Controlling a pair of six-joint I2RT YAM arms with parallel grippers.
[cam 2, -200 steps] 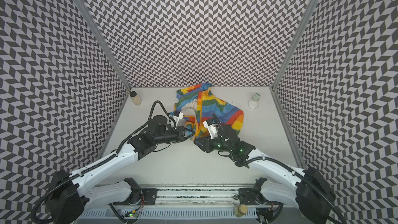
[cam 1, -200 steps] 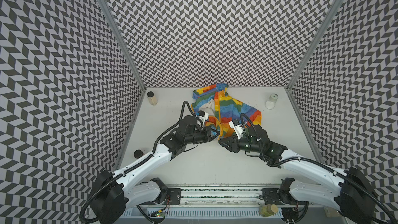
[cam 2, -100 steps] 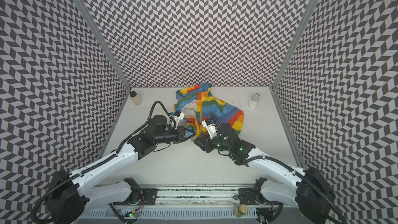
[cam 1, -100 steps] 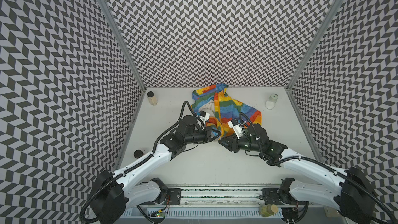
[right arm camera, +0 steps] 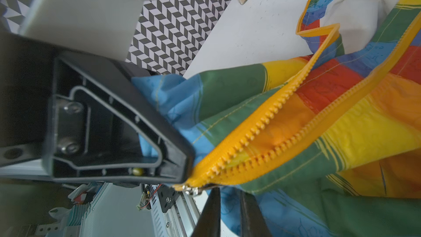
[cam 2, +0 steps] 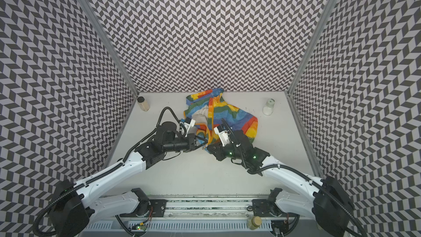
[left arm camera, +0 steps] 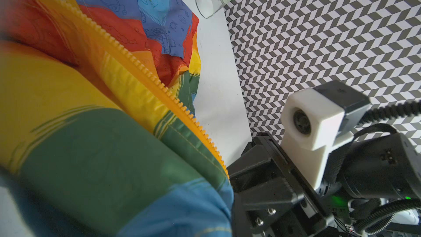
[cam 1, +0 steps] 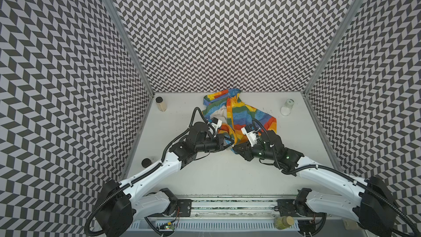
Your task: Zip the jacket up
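The metal slider is outside the gap between the right gripper's fingers, so the robot's right gripper needs to back away, open and grasp the slider's pull tab [right arm camera: 205, 187].
The rainbow-striped jacket [cam 1: 241, 112] [cam 2: 227, 112] lies crumpled at the back middle of the table, cream lining showing. Its near hem is lifted. My left gripper [cam 1: 229, 145] [cam 2: 204, 144] is shut on the blue hem beside the zipper's bottom end. One of its fingers [right arm camera: 136, 119] presses the blue cloth, and cloth [left arm camera: 91, 156] hides its jaws in the left wrist view. The orange zipper [right arm camera: 262, 128] [left arm camera: 141, 64] is open in a V above the metal slider [right arm camera: 193, 190]. My right gripper [right arm camera: 230, 192] [cam 1: 235, 149] has its tips at the slider, with a narrow gap between the fingers. I cannot tell whether it grips anything.
A tan jar [cam 1: 160, 104] stands at the back left and a white bottle [cam 1: 287, 107] at the back right. A black cap [cam 1: 146, 162] lies by the left wall. Another jar [cam 1: 283, 222] sits on the front rail. Patterned walls close three sides.
Both arms stay almost where they were at the jacket's near hem. The right gripper's fingers have drawn closer together.
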